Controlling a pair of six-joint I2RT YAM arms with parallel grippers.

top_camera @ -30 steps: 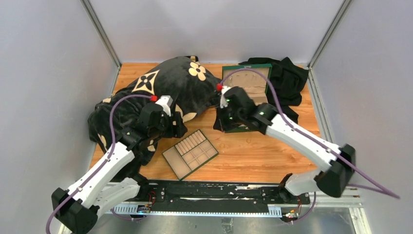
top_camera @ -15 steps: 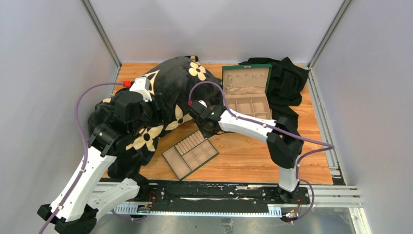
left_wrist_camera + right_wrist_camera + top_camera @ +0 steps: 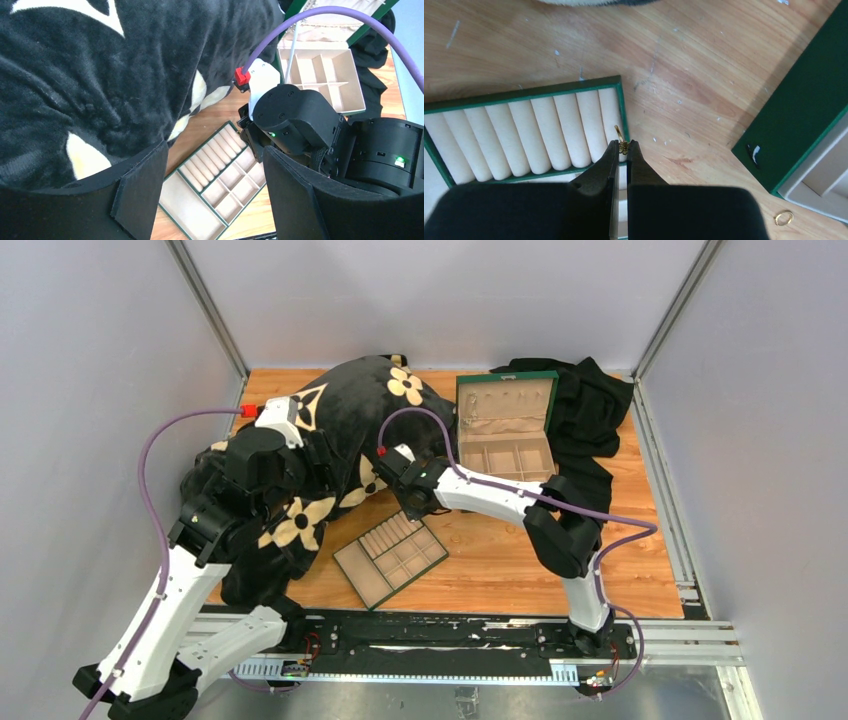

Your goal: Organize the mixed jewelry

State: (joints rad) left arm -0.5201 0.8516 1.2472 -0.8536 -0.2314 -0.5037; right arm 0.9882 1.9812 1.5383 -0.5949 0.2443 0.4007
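Observation:
Next, I release the tiny gold jewelry piece from my right gripper in the groove (image 3: 406,524) (image 3: 604,131) beside the tray's end ring roll nearest the green box.
My right gripper (image 3: 623,143) is shut on a tiny gold jewelry piece (image 3: 622,145) with a flower head. It holds the piece over the right end of the ring rolls of the flat green tray (image 3: 524,94). In the top view the right gripper (image 3: 411,502) is at the tray's (image 3: 390,558) far corner. A thin gold ring (image 3: 783,217) lies on the wood beside the green box (image 3: 809,110). My left gripper (image 3: 215,187) is open and empty, raised over the black blanket (image 3: 340,410), with the tray (image 3: 190,200) showing between its fingers. The silvery cluster is out of view.
The open green box (image 3: 505,405) with beige compartments stands at the back right, with a black cloth (image 3: 590,400) behind it. The big black blanket with cream flowers covers the left half of the table. Grey walls close in three sides.
My right gripper has swung from the green box leftward to the tray's far corner. My left arm has lifted and drawn back to the left over the blanket.

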